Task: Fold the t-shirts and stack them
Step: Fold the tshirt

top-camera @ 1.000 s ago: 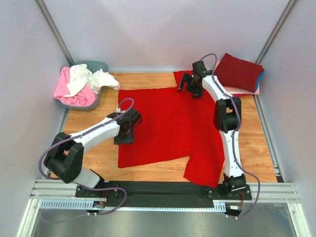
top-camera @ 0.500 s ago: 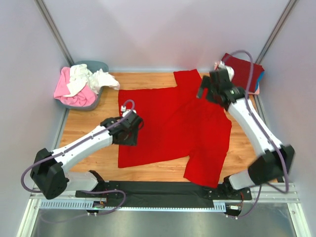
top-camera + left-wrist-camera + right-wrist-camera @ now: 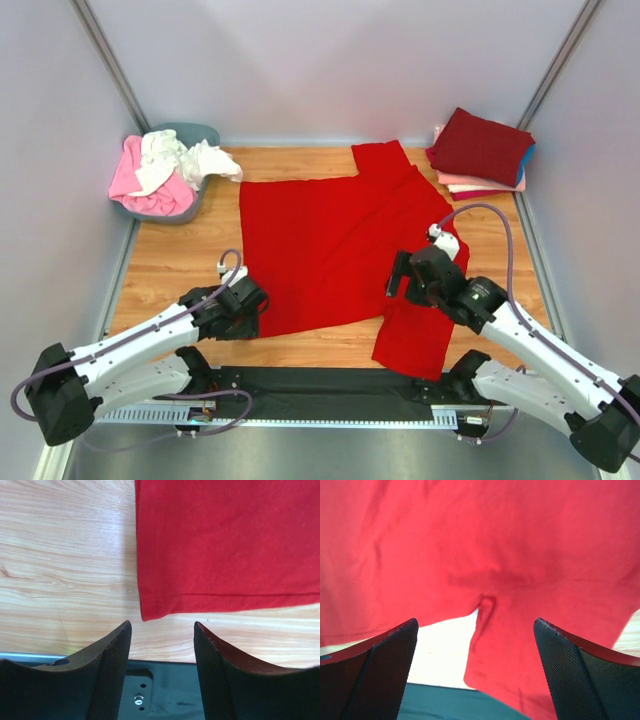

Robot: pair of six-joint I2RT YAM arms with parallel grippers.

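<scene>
The robot's right gripper should close on the near sleeve's cuff (image 3: 427, 364) of the bright red t-shirt, toward the corner of the cuff that is farther from the armpit.
A bright red t-shirt (image 3: 330, 240) lies spread flat on the wooden table (image 3: 180, 262), one sleeve at the back, one hanging over the near edge. My left gripper (image 3: 245, 312) is open and empty, above the shirt's near left hem corner (image 3: 145, 614). My right gripper (image 3: 408, 285) is open and empty, above the near sleeve's armpit (image 3: 485, 602). A folded stack with a dark red shirt (image 3: 482, 145) on top, pink and blue below, sits at the back right. Pink and white shirts (image 3: 160, 170) lie bunched in the grey tub.
The grey tub (image 3: 195, 135) stands at the back left corner. A black strip (image 3: 320, 382) runs along the table's near edge, with the arm bases on it. Grey walls enclose the table on three sides.
Both arms have pulled back toward the near edge: the left gripper from the shirt's left edge to its near corner, the right from the back sleeve to the near sleeve.
</scene>
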